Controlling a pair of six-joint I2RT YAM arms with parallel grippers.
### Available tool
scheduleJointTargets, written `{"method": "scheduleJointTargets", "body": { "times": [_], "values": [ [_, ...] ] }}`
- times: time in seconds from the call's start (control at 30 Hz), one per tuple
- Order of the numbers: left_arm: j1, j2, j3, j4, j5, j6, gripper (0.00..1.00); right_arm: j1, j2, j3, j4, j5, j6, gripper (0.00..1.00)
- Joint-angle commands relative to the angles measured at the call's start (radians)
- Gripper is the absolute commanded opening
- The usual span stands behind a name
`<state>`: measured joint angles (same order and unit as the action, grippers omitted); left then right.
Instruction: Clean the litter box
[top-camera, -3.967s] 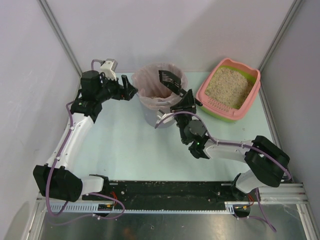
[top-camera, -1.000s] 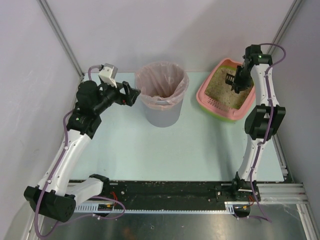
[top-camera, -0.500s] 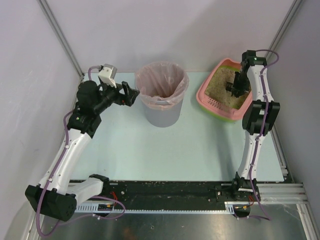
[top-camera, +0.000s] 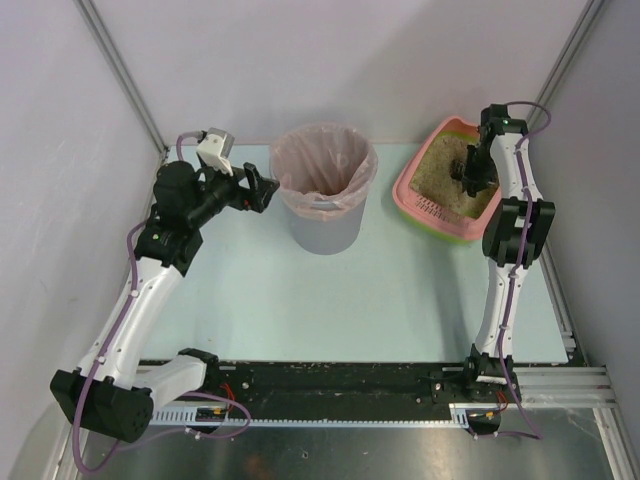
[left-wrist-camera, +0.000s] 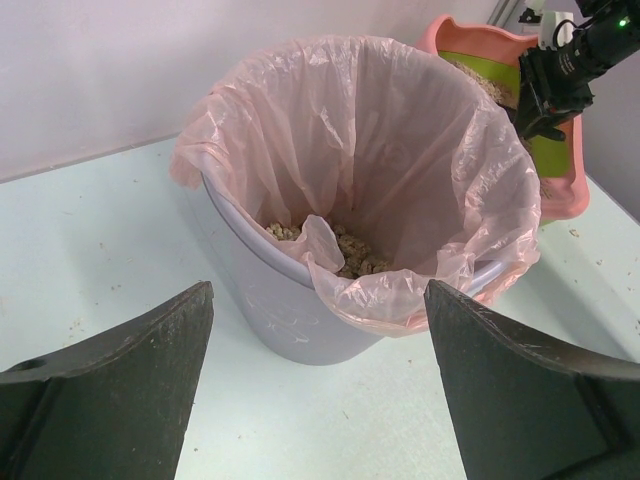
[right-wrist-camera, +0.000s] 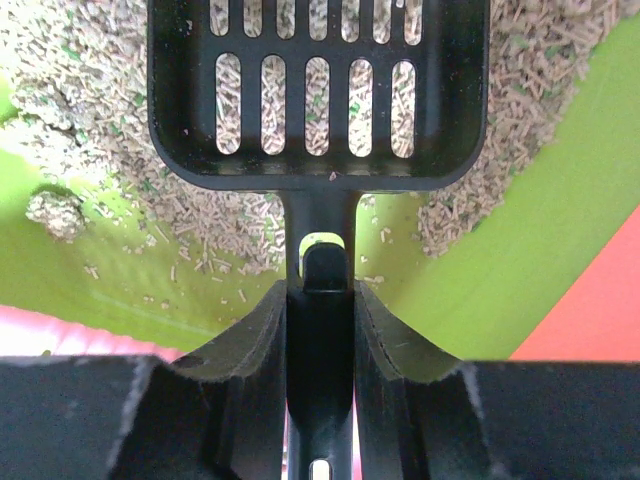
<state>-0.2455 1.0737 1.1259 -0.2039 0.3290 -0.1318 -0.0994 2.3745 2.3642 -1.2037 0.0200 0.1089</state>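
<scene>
The robot's right gripper should lay the black slotted scoop, now hanging low over the granules, across the litter box's near pink slotted ledge (top-camera: 441, 201).
The pink litter box (top-camera: 408, 188) with green inner rim and beige granules (top-camera: 436, 170) sits at the back right, also in the left wrist view (left-wrist-camera: 470, 42). My right gripper (top-camera: 470, 172) is shut on the handle of the black slotted scoop (right-wrist-camera: 318, 90), whose empty head hangs low over the granules (right-wrist-camera: 60, 60) and green wall (right-wrist-camera: 520, 260). A small clump (right-wrist-camera: 52, 213) lies on the green wall at left. My left gripper (top-camera: 262, 188) is open and empty, just left of the grey bin (top-camera: 324, 232).
The grey bin with pinkish bag (left-wrist-camera: 380, 180) stands at back centre and holds some litter clumps (left-wrist-camera: 345, 255). Enclosure walls close in behind and to both sides. The right arm reaches along the right wall.
My right gripper with the scoop swung from over the bin to the litter box and has since edged down and left into the box. The left arm barely moved.
</scene>
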Motion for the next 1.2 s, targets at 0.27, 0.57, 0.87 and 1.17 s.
{"method": "scheduleJointTargets", "body": {
  "times": [0.27, 0.57, 0.87, 1.17],
  "values": [
    [0.006, 0.005, 0.0, 0.021, 0.022, 0.001, 0.9, 0.007, 0.028, 0.038, 0.153, 0.02, -0.037, 0.0],
    [0.006, 0.008, 0.0, 0.023, 0.027, 0.0, 0.9, 0.009, 0.072, 0.047, 0.165, 0.02, -0.034, 0.0],
    [0.009, 0.008, 0.0, 0.021, 0.028, 0.0, 0.9, 0.023, 0.031, -0.003, 0.271, 0.017, -0.031, 0.0],
    [0.014, 0.009, 0.0, 0.023, 0.035, -0.003, 0.9, 0.024, -0.006, -0.039, 0.339, 0.001, -0.031, 0.0]
  ]
}}
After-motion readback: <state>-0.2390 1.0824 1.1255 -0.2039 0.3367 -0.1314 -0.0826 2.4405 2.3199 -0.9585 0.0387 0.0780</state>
